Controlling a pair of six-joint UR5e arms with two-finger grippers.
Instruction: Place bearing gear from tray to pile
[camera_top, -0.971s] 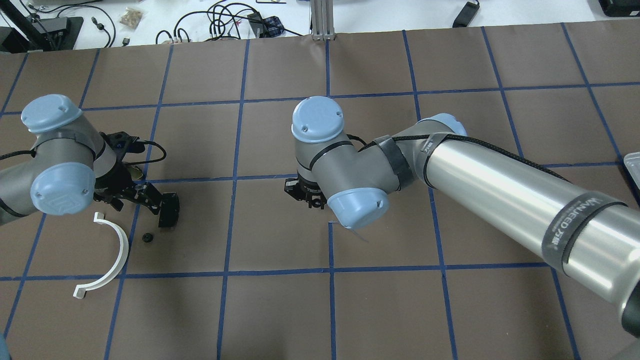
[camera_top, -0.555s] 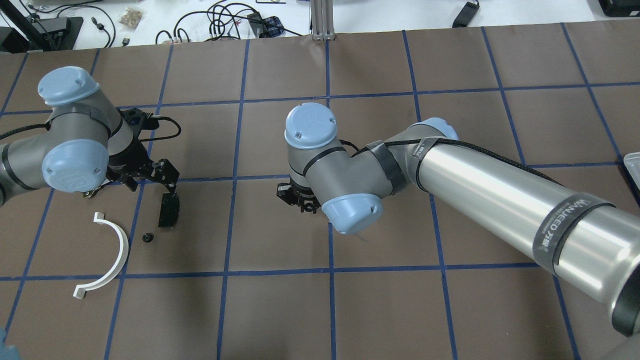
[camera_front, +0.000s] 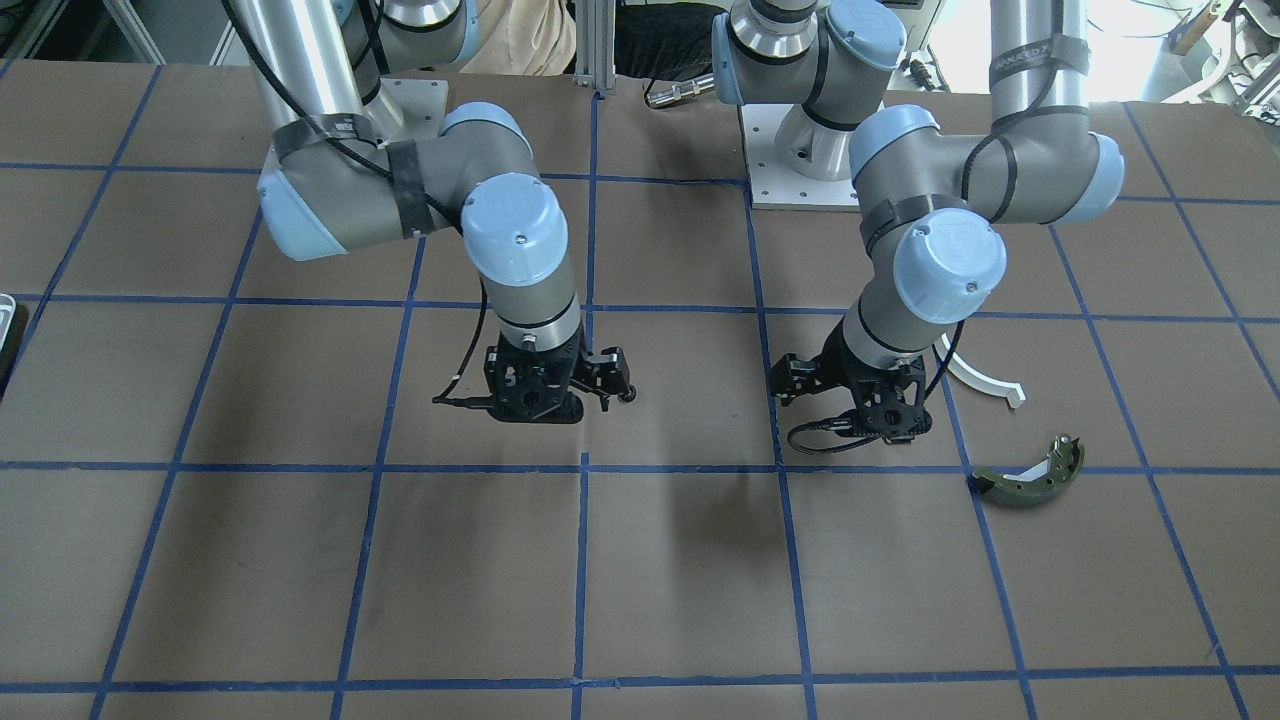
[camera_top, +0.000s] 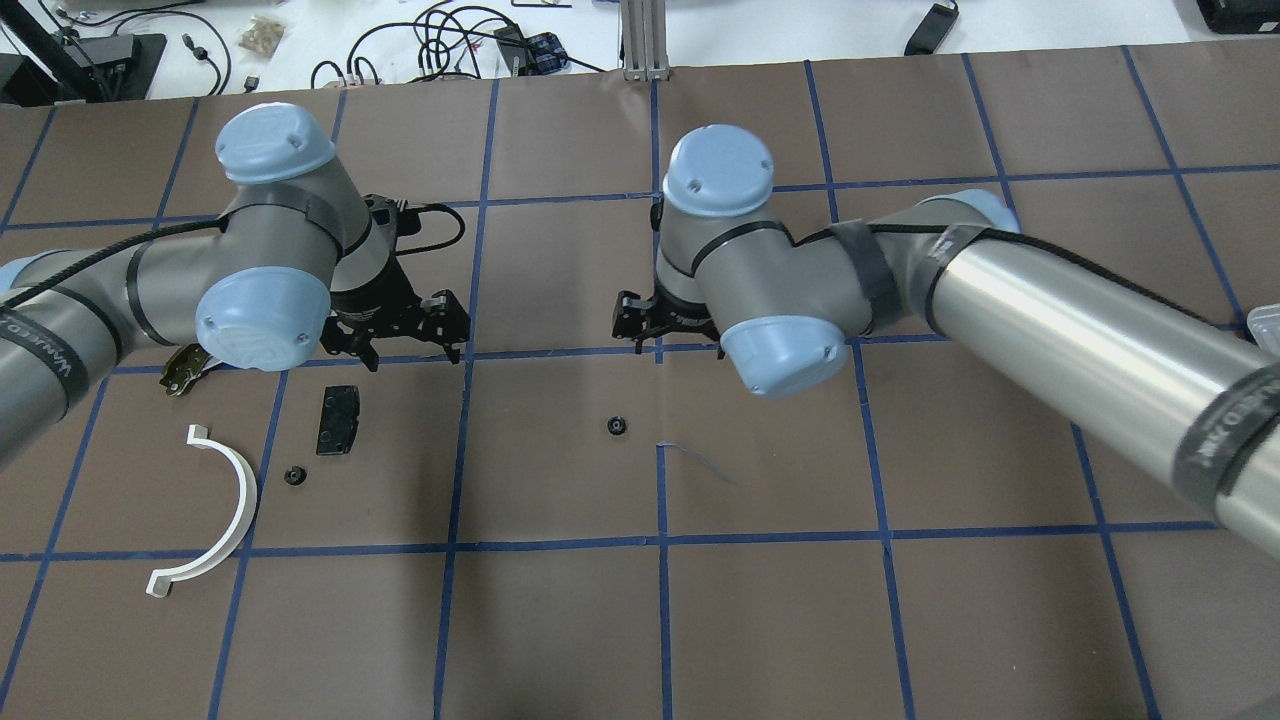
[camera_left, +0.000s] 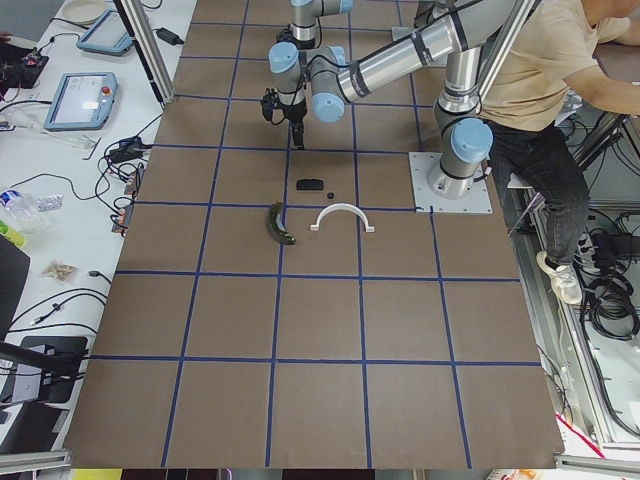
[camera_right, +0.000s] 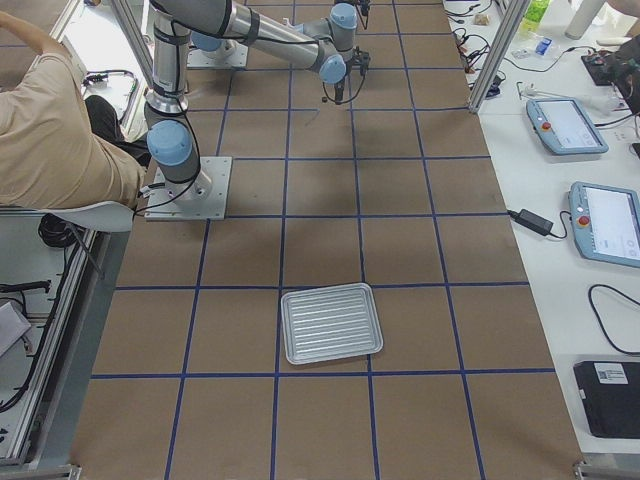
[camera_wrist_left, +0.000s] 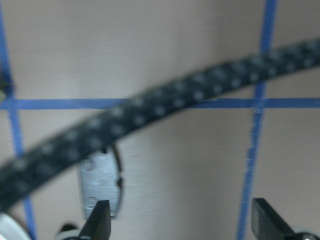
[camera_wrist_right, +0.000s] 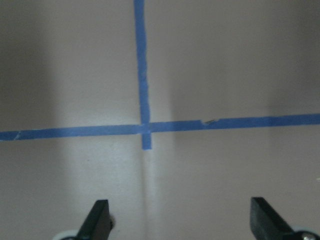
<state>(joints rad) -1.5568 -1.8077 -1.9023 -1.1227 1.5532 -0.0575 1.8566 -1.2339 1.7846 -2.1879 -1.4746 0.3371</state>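
I need to close my left gripper on the toothed edge (camera_front: 629, 394) of the small black bearing gear that lies in the middle of the table beside my right gripper, away from the pile.
One small black bearing gear (camera_top: 617, 426) lies on the brown table mid-field, just robot-side of my right gripper (camera_top: 645, 325). The right wrist view shows that gripper (camera_wrist_right: 182, 222) open and empty over a tape cross. A second small gear (camera_top: 294, 475) lies in the pile, beside the black pad (camera_top: 338, 420) and the white half-ring arc (camera_top: 225, 500). The olive brake shoe (camera_front: 1030, 478) lies on the pile's far side. My left gripper (camera_top: 410, 345) is open and empty, hovering just beyond the pad. The silver tray (camera_right: 330, 322) is empty, far to the robot's right.
A blurred black cable (camera_wrist_left: 150, 120) crosses the left wrist view. Blue tape lines grid the table. A seated person (camera_right: 60, 130) is beside the robot base. Tablets and cables lie on the white bench beyond the far edge.
My left gripper has left the black pad and moved away from the robot and rightward. My right gripper has moved away and right, uncovering a small gear on the table.
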